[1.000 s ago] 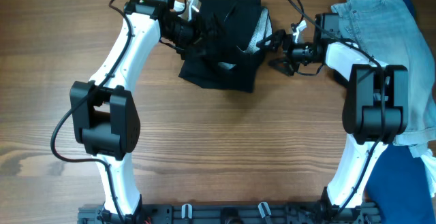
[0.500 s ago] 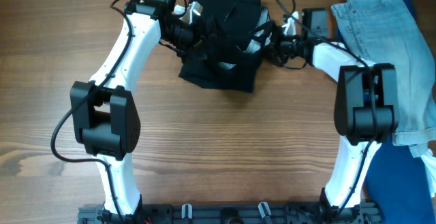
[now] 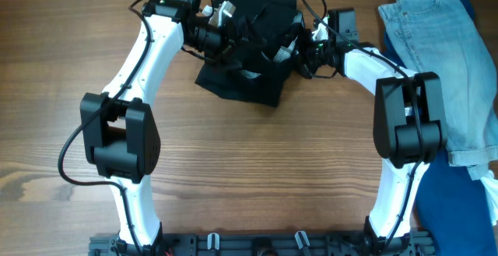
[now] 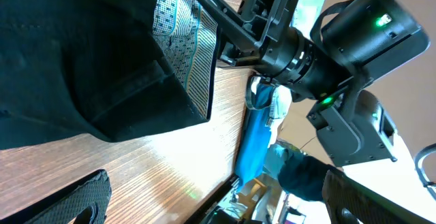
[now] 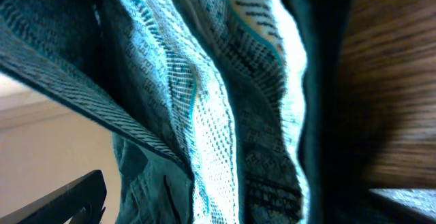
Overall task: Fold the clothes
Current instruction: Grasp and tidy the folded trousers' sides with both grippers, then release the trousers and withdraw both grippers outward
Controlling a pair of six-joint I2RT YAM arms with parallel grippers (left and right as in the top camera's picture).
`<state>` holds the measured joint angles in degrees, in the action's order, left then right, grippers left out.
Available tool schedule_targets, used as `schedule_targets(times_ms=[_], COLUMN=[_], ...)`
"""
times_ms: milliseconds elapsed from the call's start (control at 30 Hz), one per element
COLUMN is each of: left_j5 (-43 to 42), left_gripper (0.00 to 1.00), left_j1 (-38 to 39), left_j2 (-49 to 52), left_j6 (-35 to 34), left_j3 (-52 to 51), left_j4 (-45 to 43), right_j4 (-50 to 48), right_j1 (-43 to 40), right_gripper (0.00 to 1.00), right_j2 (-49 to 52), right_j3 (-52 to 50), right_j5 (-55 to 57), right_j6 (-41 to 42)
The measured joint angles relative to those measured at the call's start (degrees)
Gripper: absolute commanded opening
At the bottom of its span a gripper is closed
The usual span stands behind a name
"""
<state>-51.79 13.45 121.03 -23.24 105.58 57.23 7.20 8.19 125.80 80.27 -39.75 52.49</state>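
My left gripper should next grab the black garment by its side edge [image 3: 211, 60] opposite the pale mesh lining.
The clothes [image 3: 243, 75] are a crumpled black garment at the back middle of the table, with pale mesh lining [image 3: 282, 52] showing at the right edge. My left gripper [image 3: 230, 32] sits at the garment's upper left, open. In the left wrist view its fingers [image 4: 75, 203] stand wide apart over bare wood, with the clothes [image 4: 68, 54] ahead of them. My right gripper [image 3: 297, 50] is pushed into the right edge, also open. In the right wrist view the mesh-lined clothes [image 5: 225, 115] fill the space between its spread fingers [image 5: 68, 200].
Light blue jeans [image 3: 436, 46] lie at the back right, and dark blue fabric [image 3: 461, 217] lies at the right edge below them. The right arm's wrist [image 4: 320, 54] shows close by in the left wrist view.
My right gripper has moved left and toward the back, from beside the garment into its right edge. The garment's lower part has shifted slightly left. The left gripper has barely moved.
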Motion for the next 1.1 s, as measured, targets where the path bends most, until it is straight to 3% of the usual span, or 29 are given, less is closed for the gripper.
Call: schedule_targets(times_ms=[267, 567, 667, 767, 1100], left_j5=[3.3, 10.38, 7.13, -0.85, -6.12], left_gripper=[1.0, 1.0, 0.91, 0.96, 1.0], left_j1=[-5.38, -8.83, -9.92, -13.88, -23.91], left_j2=[0.0, 0.59, 4.85, 12.33, 17.75], left_j6=[3.82, 12.92, 15.85, 18.12, 20.2], left_j3=[0.0, 0.0, 0.0, 0.0, -0.28], left_j4=[-1.49, -1.6, -3.39, -6.23, -11.23], right_j4=[8.63, 0.55, -1.33, -1.7, -1.79], right_j1=[-6.91, -16.83, -17.49, -17.18, -16.48], right_gripper=[1.0, 1.0, 1.0, 1.0, 1.0], right_j2=[-0.55, -0.09, -0.11, -0.79, -9.7], right_j3=[0.66, -0.22, -0.28, -0.31, -0.31], right_j5=[-3.76, -11.06, -16.11, -19.91, -24.83], right_j6=[0.0, -9.31, -11.28, -11.98, -14.88])
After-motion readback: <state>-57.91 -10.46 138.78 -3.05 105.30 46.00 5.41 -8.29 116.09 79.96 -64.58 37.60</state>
